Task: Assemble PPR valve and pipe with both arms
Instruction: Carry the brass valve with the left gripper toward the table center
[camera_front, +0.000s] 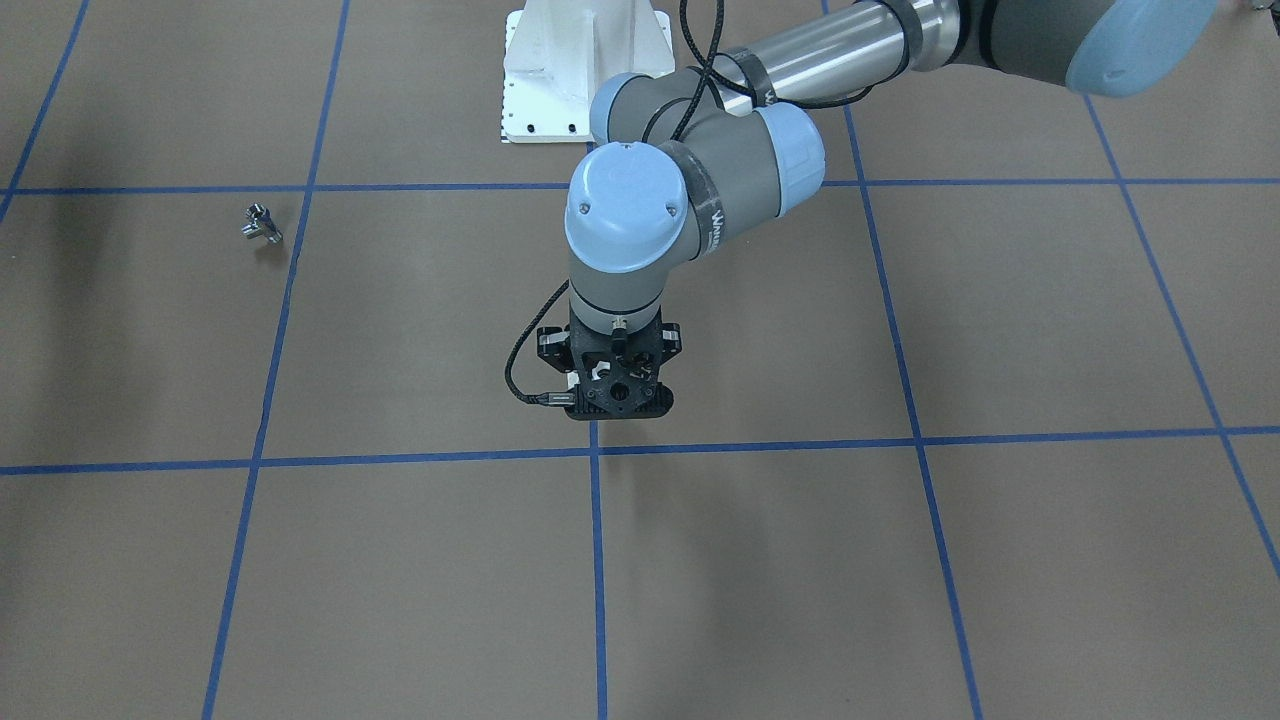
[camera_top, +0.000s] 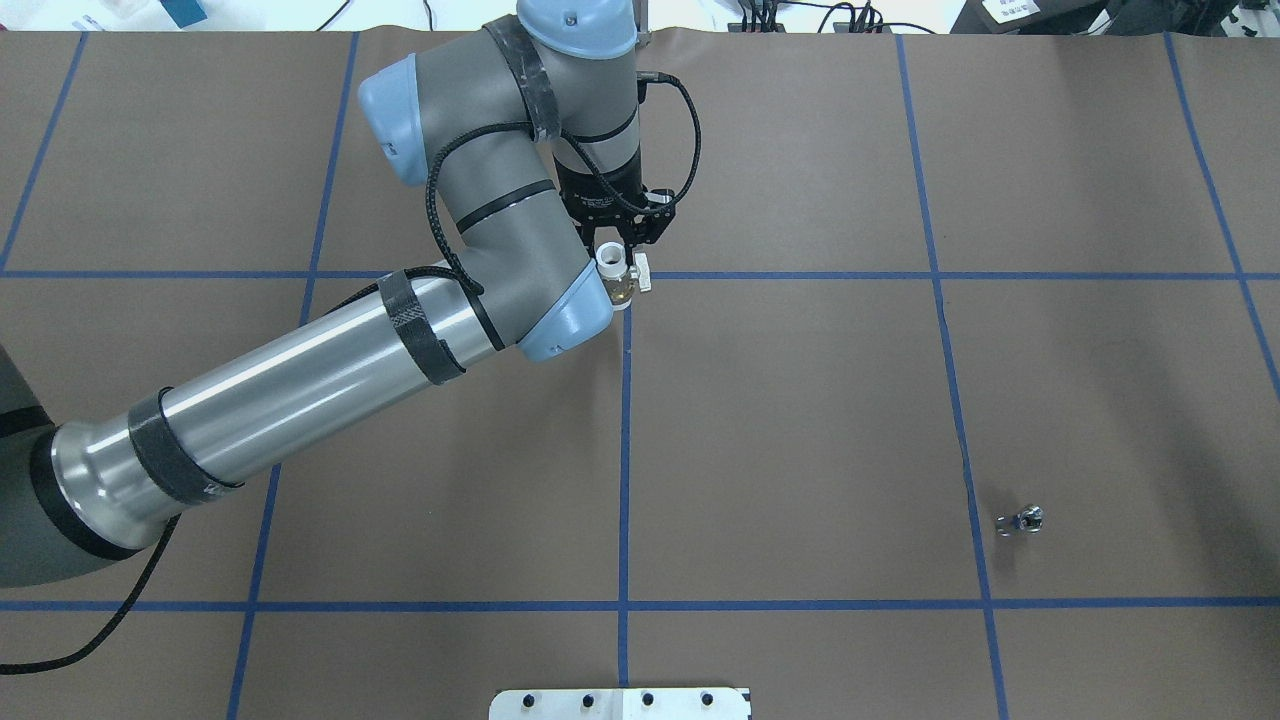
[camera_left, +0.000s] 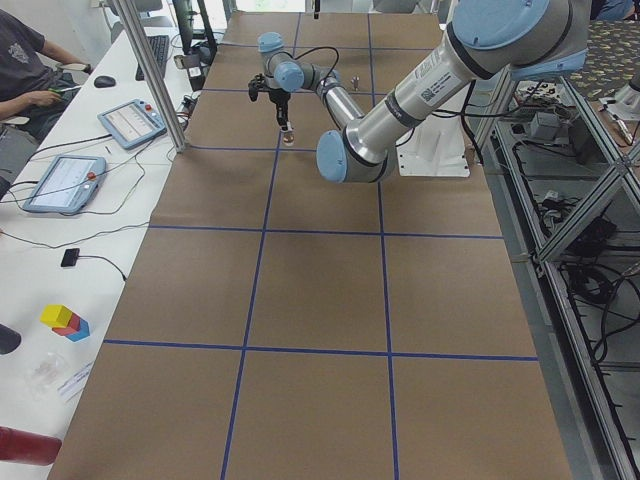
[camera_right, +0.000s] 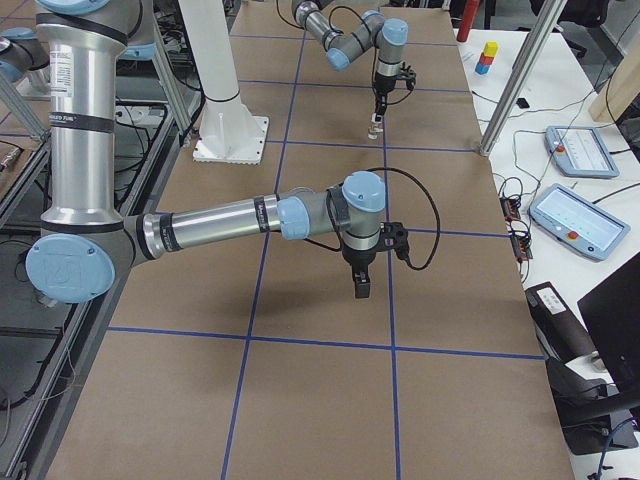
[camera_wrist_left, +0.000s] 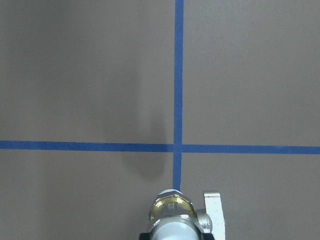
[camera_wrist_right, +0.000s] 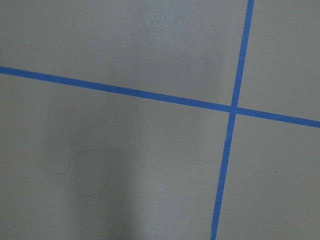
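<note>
The robot's left gripper will release the PPR valve, held low over a blue tape cross, upright on the blue tape line, on the pedestal side (camera_front: 593, 388) (camera_wrist_left: 176, 227) of the cross.
My left gripper (camera_top: 612, 256) is shut on the PPR valve (camera_top: 617, 277), white ring end up and brass body below, held upright low over a blue tape cross at the table's middle. The left wrist view shows its brass body (camera_wrist_left: 170, 208) and white side tab (camera_wrist_left: 213, 210) at the bottom edge. In the front view the left gripper (camera_front: 615, 396) hides the valve. The pipe (camera_top: 1020, 521), a small silver fitting, lies alone on the table far off on my right side (camera_front: 260, 224). My right gripper (camera_right: 360, 288) hangs above the table; I cannot tell whether it is open or shut.
The white bolted pedestal (camera_top: 620, 703) stands at the table's robot-side edge. A blue tape grid (camera_front: 596, 560) marks the brown table. Tablets (camera_left: 130, 122), a seated person (camera_left: 25, 70) and an aluminium post (camera_right: 520, 80) are along the operators' side.
</note>
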